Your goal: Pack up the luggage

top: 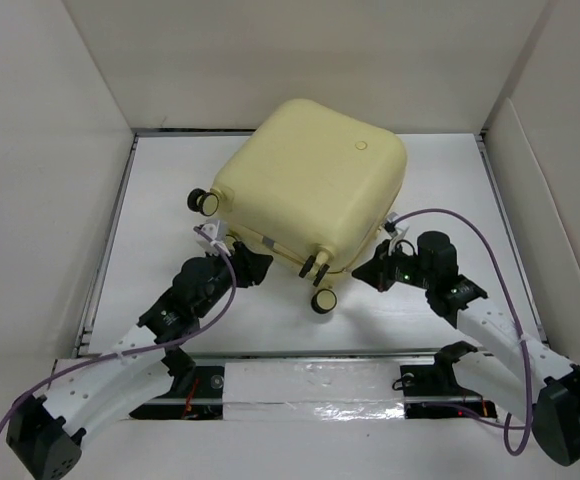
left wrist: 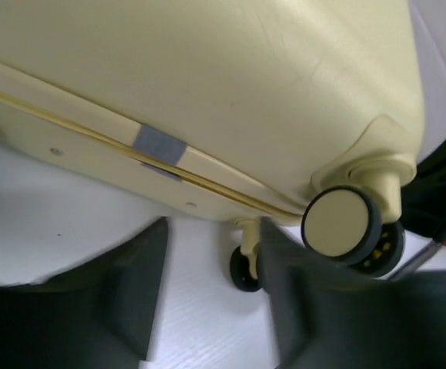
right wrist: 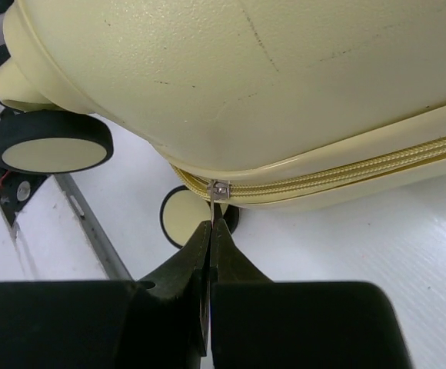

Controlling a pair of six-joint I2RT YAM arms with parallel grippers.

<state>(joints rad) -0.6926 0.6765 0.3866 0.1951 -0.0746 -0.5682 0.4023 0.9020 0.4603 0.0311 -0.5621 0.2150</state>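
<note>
The zipper pull is pinched in my right gripper below the slider at the corner of the luggage, so I should open it and grab the pull (right wrist: 218, 191) right up against the slider.
The pale-yellow luggage (top: 310, 185) lies closed on the white table, wheels toward the arms. My right gripper (top: 375, 268) is at its near right edge. In the right wrist view the gripper (right wrist: 211, 227) is shut on the thin metal zipper pull (right wrist: 212, 207), which hangs from the slider (right wrist: 219, 190) on the yellow zipper. My left gripper (top: 245, 262) is at the near left edge. In the left wrist view it (left wrist: 211, 231) is open and empty, just below the shell's seam (left wrist: 161, 150), beside a caster wheel (left wrist: 338, 224).
White walls enclose the table on the left, back and right. Caster wheels stick out at the left (top: 205, 201) and at the front (top: 323, 300). A glossy taped strip (top: 310, 385) runs along the near edge between the arm bases. Purple cables loop from both arms.
</note>
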